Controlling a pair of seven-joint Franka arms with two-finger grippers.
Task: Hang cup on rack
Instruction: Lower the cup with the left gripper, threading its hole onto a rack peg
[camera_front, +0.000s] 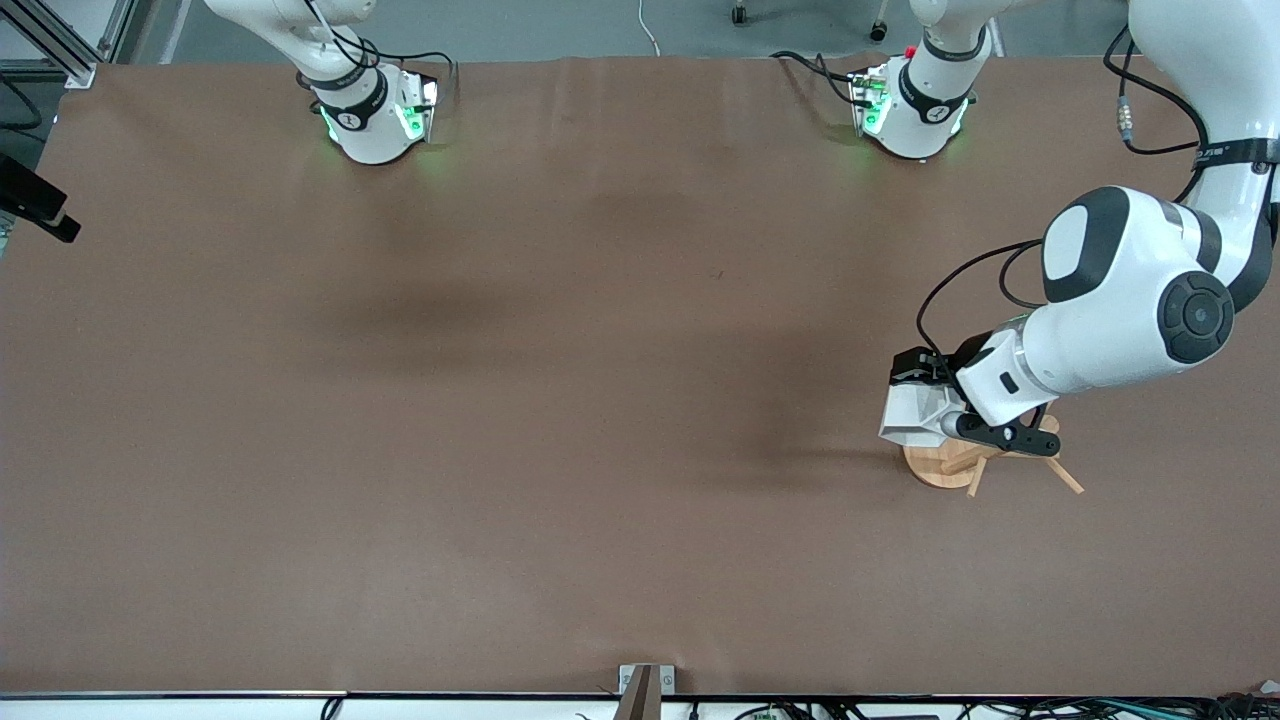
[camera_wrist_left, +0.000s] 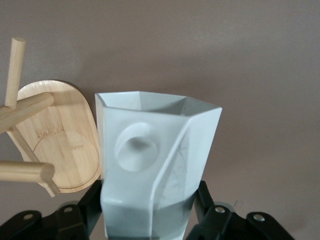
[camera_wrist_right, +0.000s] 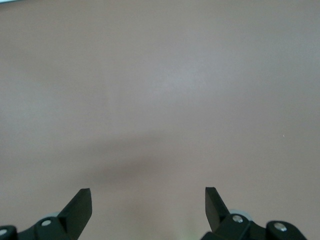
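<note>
The robot's left gripper will release the white faceted cup with its hole threaded onto the bamboo rack's peg (camera_front: 979, 455) (camera_wrist_left: 37, 171) nearest the cup.
My left gripper (camera_front: 937, 405) is shut on the white faceted cup (camera_front: 912, 412), its black fingers (camera_wrist_left: 93, 201) pressed on either side of the cup's body (camera_wrist_left: 155, 165). The faceted side with its round hole faces the left wrist camera. The cup hangs over the edge of the bamboo rack's oval base (camera_front: 932, 466), on the side toward the right arm's end of the table. The rack's base (camera_wrist_left: 62, 135) and thin pegs (camera_wrist_left: 26, 172) lie close beside the cup, apart from it. My right gripper (camera_wrist_right: 148, 200) is open over bare table and shows only its tip at the left edge of the front view.
The brown table (camera_front: 560, 400) spreads wide from the rack toward the right arm's end. The left arm's wrist and gripper hang over the rack, partly hiding its post. A small bracket (camera_front: 646, 685) sits at the table edge nearest the front camera.
</note>
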